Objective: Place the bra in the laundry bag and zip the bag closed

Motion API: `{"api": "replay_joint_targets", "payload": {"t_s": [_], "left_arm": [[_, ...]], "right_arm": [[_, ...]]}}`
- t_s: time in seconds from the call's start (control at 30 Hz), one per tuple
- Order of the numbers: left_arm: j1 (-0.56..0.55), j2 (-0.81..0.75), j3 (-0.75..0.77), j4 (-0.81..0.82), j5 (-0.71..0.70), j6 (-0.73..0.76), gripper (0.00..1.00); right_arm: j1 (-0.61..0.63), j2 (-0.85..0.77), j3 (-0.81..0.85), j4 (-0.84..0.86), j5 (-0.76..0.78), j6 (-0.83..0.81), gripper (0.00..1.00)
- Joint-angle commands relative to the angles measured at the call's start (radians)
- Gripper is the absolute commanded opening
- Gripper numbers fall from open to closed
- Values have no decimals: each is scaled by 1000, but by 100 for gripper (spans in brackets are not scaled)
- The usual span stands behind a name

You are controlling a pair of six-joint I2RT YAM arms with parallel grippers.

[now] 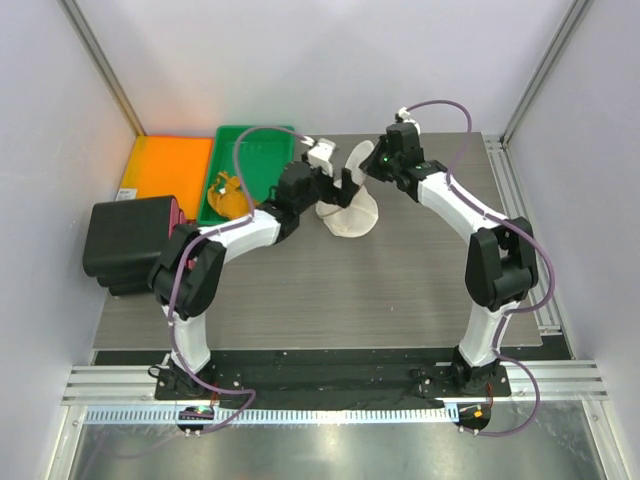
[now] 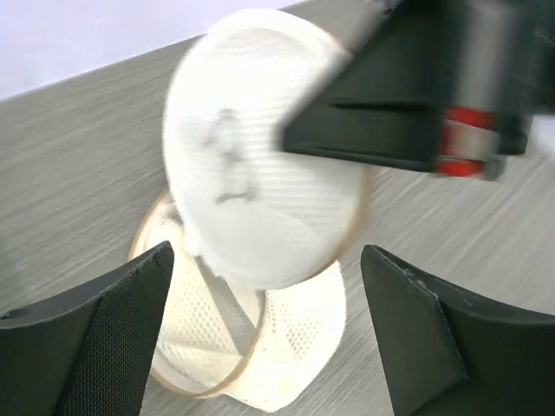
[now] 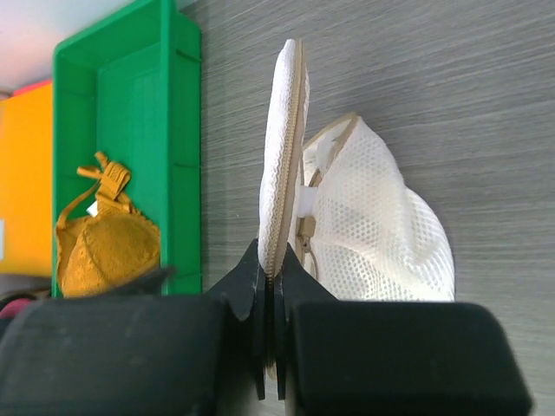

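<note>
My right gripper should release the lid on the grey table (image 1: 411, 210) beside the pouch, on the side away from the green tray.
The cream-white mesh laundry bag (image 1: 347, 214) sits on the grey table, unzipped. Its round lid panel (image 3: 284, 147) stands on edge, raised off the pouch (image 3: 381, 234). My right gripper (image 3: 276, 273) is shut on the lid's zippered rim; it also shows in the top view (image 1: 366, 166). In the left wrist view the lid (image 2: 260, 173) bears a small dark mark above the pouch (image 2: 260, 347). My left gripper (image 2: 264, 338) is open and empty, its jaws wide on either side of the bag; it also shows in the top view (image 1: 340, 184). The orange-yellow bra (image 3: 104, 247) lies in the green tray (image 3: 178, 130), also seen from above (image 1: 226, 192).
A flat orange tray (image 1: 170, 165) lies left of the green tray (image 1: 262, 140). A black box (image 1: 125, 240) stands at the table's left edge. Metal rails run along the right side and the near edge.
</note>
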Motion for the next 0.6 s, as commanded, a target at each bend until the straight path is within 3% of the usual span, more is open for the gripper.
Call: {"api": "replay_joint_targets", "payload": {"t_s": [0.0, 0.17, 0.4, 0.57], "left_arm": [[173, -61, -18, 134, 268, -286, 88], [250, 25, 86, -17, 329, -347, 75], [258, 224, 400, -347, 403, -328, 73], [243, 351, 588, -623, 329, -283, 72]], "right_arm": [[-74, -115, -101, 254, -202, -103, 1], [-144, -211, -303, 504, -380, -135, 1], [-216, -297, -477, 769, -538, -115, 1], [-226, -356, -578, 903, -575, -109, 1]]}}
